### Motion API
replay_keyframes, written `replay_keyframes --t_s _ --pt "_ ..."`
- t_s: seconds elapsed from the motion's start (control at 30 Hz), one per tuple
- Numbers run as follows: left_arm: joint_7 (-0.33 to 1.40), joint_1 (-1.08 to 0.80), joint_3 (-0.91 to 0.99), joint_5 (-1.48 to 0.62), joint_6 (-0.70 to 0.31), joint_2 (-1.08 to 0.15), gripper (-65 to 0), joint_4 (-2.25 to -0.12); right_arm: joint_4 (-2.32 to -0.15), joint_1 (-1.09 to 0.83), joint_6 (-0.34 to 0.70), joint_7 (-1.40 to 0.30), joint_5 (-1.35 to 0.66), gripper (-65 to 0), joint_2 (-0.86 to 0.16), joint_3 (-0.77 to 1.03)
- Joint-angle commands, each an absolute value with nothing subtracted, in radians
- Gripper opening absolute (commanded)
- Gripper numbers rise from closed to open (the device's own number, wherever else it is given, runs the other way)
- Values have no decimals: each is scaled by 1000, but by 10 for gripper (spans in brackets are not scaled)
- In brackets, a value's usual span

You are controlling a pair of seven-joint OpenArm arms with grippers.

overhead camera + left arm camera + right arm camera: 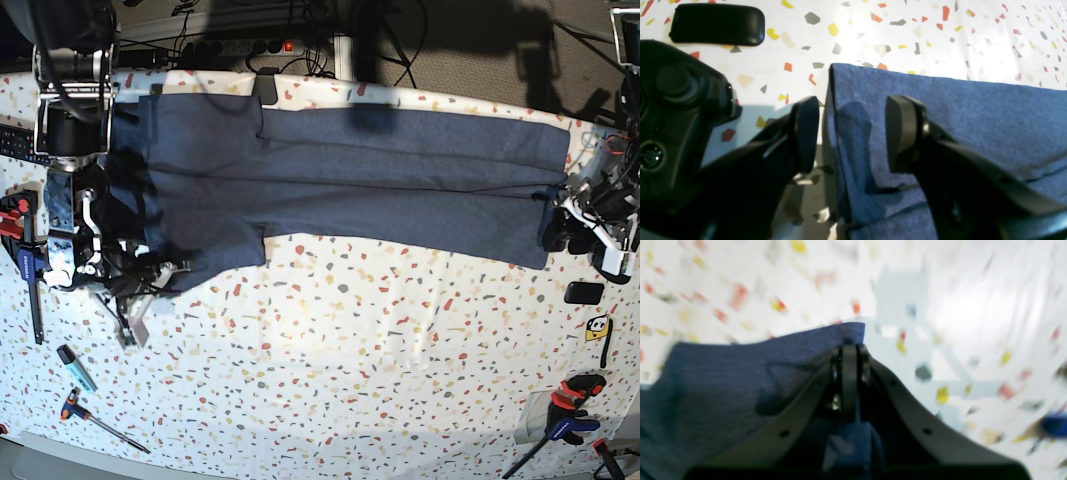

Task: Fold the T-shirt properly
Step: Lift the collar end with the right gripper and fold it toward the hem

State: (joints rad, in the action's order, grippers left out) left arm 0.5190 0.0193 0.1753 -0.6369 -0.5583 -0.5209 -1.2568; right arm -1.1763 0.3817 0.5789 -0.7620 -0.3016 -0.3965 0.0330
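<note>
I need to let go of the T-shirt's corner with my right gripper by the band's edge (283, 123) nearest my base, next to the small step there.
The dark slate-blue T-shirt (400, 190) lies as a long band across the far half of the table, plain side up, with no lettering showing. My left gripper (853, 133) is open and straddles the shirt's end edge (957, 116): one finger is over the bare table, the other over the cloth. In the base view it (560, 228) is at the shirt's right end. My right gripper (848, 373) is shut on a corner of the shirt (723, 373), which rises to the pads; this view is blurred. In the base view it (135, 275) is at the shirt's left end.
A black oblong block (716, 25) lies on the speckled table (350, 350) beside the left gripper. Clamps stand at the left edge (20, 230) and the bottom right (565, 410). A marker (75, 365) and a hex key (100, 420) lie at the bottom left.
</note>
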Motion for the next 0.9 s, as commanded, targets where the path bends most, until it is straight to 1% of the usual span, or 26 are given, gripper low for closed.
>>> replay_keyframes --t_s 0.0,0.07,0.23,0.47,0.57,0.77,0.87 --pt "493 36 183 -656 -566 -543 -341 -1274 -1226 401 621 -751 -314 -650 -412 39" --pt "493 36 183 -656 -566 -543 -341 -1274 -1289 380 654 -776 -316 -650 -412 39" --pt "493 35 183 -655 -566 -543 -341 -1274 -1408 262 656 -791 -322 -650 -408 39" --pt "496 31 183 -655 -566 -543 -341 -1274 -1625 18 673 -714 -317 -650 -390 39" --pt "498 30 183 -655 -566 -543 -341 -1274 -1709 -58 673 -698 -317 -650 -390 39" --pt "501 30 183 -655 -566 -543 -341 -1274 -1744 -141 673 -687 -318 -650 -390 39" --pt "503 30 183 -655 -566 -543 -341 -1274 -1746 -180 673 -651 -325 -650 -390 39"
